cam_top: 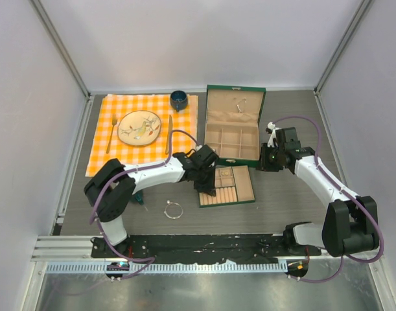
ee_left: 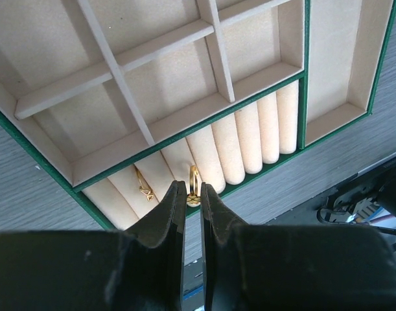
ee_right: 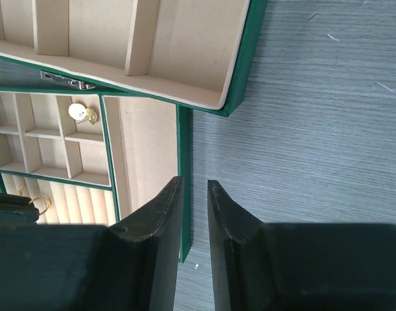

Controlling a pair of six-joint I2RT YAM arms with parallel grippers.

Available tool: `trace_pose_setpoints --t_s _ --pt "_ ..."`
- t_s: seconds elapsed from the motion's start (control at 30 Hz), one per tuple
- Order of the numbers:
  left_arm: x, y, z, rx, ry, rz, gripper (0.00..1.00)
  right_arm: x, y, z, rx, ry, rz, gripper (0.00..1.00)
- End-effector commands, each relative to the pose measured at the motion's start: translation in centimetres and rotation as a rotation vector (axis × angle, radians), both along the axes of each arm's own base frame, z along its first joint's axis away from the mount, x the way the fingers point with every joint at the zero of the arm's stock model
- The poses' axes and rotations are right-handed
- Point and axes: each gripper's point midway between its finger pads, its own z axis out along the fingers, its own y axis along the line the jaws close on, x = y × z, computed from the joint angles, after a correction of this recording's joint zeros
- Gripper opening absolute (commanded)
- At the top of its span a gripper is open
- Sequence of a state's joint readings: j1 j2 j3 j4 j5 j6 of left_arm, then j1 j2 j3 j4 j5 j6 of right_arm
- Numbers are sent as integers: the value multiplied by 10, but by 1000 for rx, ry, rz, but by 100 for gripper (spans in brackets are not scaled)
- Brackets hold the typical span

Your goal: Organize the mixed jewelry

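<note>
My left gripper has the small gold ring over the green tray's ring rolls. It will let go of it between two ring rolls (cam_top: 216, 192) (ee_left: 196, 167), close to the other gold ring.
My left gripper (cam_top: 207, 186) (ee_left: 192, 192) is over the ring rolls of the green tray (cam_top: 244, 200) (ee_left: 68, 183). It is shut on a small gold ring (ee_left: 194, 180), held just above the rolls. A second gold ring (ee_left: 144, 190) sits in the slot to its left. A thin silver bangle (cam_top: 174, 210) lies on the table near the left arm. A plant pattern is painted on the plate (cam_top: 128, 120). My right gripper (cam_top: 265, 159) (ee_right: 194, 188) is empty, its jaws a narrow gap apart, above the table beside the tray's edge (ee_right: 183, 162). A pair of gold earrings (ee_right: 76, 111) lies in a tray compartment.
The open green box (cam_top: 233, 97) (ee_right: 240, 71) stands behind the tray. A checked orange cloth (cam_top: 100, 162) holds the plate, a gold fork (cam_top: 111, 133), a gold knife (cam_top: 168, 135) and a dark cup (cam_top: 179, 99).
</note>
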State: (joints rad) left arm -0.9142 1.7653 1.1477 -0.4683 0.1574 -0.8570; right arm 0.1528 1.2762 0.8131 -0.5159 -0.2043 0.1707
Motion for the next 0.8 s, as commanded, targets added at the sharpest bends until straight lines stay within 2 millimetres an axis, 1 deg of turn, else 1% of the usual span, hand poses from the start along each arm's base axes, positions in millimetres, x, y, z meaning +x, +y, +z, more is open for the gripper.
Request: trace_pose_setpoints --t_s 0.0,0.23,0.6,0.77 --pt "4 0 0 -11 -18 9 0 8 1 8 12 -37 5 27" --pt "7 -5 2 -18 -15 11 0 9 1 8 17 -37 4 27" --pt "12 -12 -5 -9 -2 20 0 8 1 9 24 -39 0 27" --pt "16 -13 -4 -5 -11 31 0 7 2 8 24 -34 4 27"
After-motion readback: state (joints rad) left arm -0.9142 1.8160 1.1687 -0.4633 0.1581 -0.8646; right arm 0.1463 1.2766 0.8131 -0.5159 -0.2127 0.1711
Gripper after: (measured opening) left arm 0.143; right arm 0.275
